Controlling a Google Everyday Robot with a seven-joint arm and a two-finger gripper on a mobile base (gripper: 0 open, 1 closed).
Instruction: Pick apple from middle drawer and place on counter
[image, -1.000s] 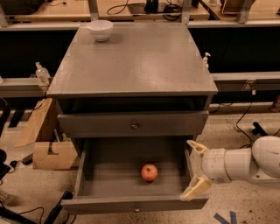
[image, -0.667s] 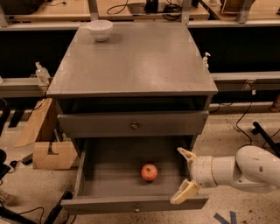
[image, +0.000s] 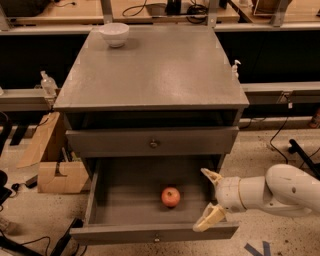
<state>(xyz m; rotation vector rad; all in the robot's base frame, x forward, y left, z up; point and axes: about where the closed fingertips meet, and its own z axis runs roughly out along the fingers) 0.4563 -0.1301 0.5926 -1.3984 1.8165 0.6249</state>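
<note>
The middle drawer is open. My gripper will next go to the red apple's middle (image: 171, 197) in that drawer and close there.
The apple (image: 170, 196), small, round and red, lies on the floor of the open middle drawer (image: 125, 227), right of its centre. My gripper (image: 210, 197) is open, its two yellowish fingers spread wide, over the drawer's right part, a short way right of the apple and not touching it. The white arm reaches in from the right. The counter (image: 155, 67) is the broad grey cabinet top above.
A white bowl (image: 114, 34) stands at the counter's back left corner. A shut drawer front with a brassy knob (image: 154, 143) sits above the open drawer. Cardboard boxes (image: 57, 175) lie on the floor to the left. Cables run across the floor on the right.
My gripper has moved left, from beyond the drawer's right wall to over the drawer's right part, closer to the apple. The apple has not moved.
</note>
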